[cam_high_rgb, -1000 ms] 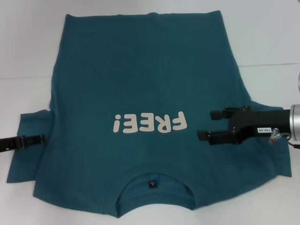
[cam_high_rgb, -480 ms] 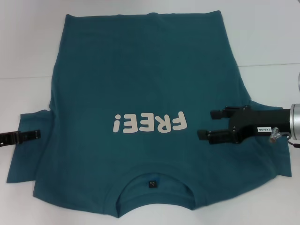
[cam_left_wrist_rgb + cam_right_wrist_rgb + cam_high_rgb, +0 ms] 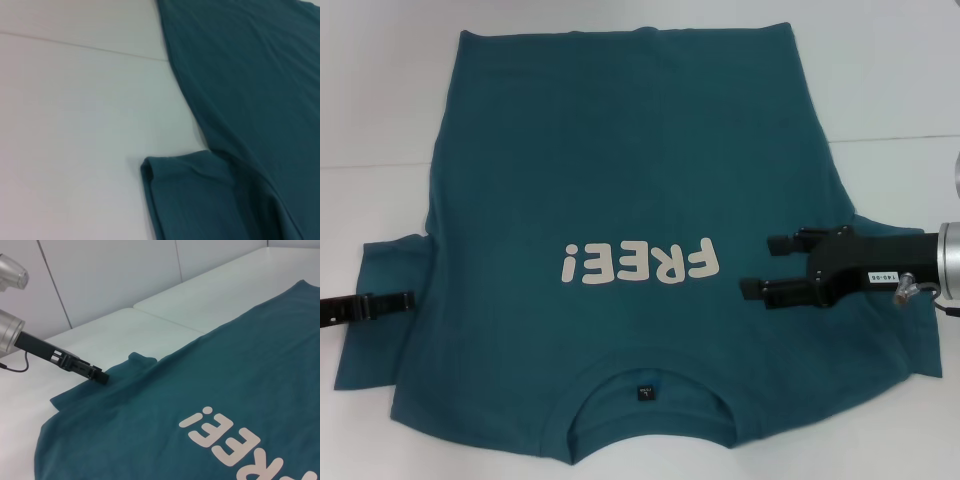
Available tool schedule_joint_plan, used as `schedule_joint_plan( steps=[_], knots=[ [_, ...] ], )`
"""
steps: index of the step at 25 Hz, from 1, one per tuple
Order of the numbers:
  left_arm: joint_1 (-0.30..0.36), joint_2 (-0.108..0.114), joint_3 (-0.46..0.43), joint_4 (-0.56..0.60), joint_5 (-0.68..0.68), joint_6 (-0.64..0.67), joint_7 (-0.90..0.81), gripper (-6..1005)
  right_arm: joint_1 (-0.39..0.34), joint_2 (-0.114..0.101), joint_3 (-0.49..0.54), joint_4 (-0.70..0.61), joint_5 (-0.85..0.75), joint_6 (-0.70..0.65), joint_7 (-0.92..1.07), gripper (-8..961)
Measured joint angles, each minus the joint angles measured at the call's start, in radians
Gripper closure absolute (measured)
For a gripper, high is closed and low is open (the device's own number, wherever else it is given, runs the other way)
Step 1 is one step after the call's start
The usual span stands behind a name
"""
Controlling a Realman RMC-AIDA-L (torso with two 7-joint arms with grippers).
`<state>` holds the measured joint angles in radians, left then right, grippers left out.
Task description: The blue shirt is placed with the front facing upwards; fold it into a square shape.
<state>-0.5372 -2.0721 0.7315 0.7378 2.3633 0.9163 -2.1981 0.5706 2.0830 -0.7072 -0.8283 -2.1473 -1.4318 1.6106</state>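
The sleeve lies tucked in at the shirt's side, so the robot's left gripper should pinch the sleeve nearer the cuff [image 3: 352, 345] and pull it out before folding.
The blue shirt [image 3: 620, 150] lies flat, front up, on the white table, collar and dark neck label [image 3: 645, 393] nearest me, the cream "FREE!" letters [image 3: 640, 262] across the chest. My right gripper [image 3: 758, 265] is open and empty, over the shirt just right of the letters, fingers pointing left. My left gripper [image 3: 408, 298] is open and empty, seen edge-on as a thin black bar over the left sleeve [image 3: 380, 340]. It also shows in the right wrist view [image 3: 102, 377] at the sleeve's edge. The left wrist view shows the sleeve [image 3: 190, 200] and the shirt's side.
The white table [image 3: 380, 100] has bare surface left, right and behind the shirt, with a seam [image 3: 890, 140] running across it. The right sleeve lies under my right arm near the right edge.
My left gripper drew back a little to the left, then came back onto the sleeve to about where it was. The right gripper and the shirt have not moved.
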Motion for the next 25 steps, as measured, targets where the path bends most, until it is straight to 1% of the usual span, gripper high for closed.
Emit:
schedule_joint_plan(
  steps=[3, 9, 11, 14, 15, 17, 21, 25],
  knots=[
    [-0.005, -0.002, 0.000, 0.001, 0.002, 0.014, -0.001, 67, 0.000, 0.000, 0.000, 0.000, -0.001, -0.001, 0.000, 38],
    [-0.008, -0.023, 0.000, 0.036, -0.001, 0.030, 0.004, 71, 0.000, 0.000, 0.000, 0.000, -0.002, 0.001, 0.008, 38],
    [-0.015, -0.020, 0.000, 0.029, 0.000, 0.030, 0.016, 72, 0.000, 0.000, 0.000, 0.000, -0.003, 0.002, 0.010, 38],
    [-0.030, -0.005, -0.001, -0.010, 0.000, 0.027, 0.025, 74, 0.000, 0.000, 0.000, 0.000, -0.004, 0.002, 0.011, 38],
    [-0.034, 0.001, -0.002, -0.023, 0.001, 0.024, 0.026, 134, 0.000, 0.000, 0.000, 0.000, -0.005, 0.002, 0.011, 38],
    [-0.037, 0.005, -0.002, -0.032, 0.003, 0.019, 0.026, 254, 0.000, 0.000, 0.000, 0.000, -0.005, 0.002, 0.011, 38],
    [-0.035, 0.005, -0.003, -0.028, 0.003, 0.010, 0.029, 350, 0.000, -0.002, 0.000, 0.000, -0.005, 0.002, 0.011, 38],
    [-0.031, -0.001, -0.001, -0.010, 0.002, 0.011, 0.030, 445, 0.002, -0.002, 0.000, 0.000, -0.005, 0.002, 0.011, 38]
  ],
)
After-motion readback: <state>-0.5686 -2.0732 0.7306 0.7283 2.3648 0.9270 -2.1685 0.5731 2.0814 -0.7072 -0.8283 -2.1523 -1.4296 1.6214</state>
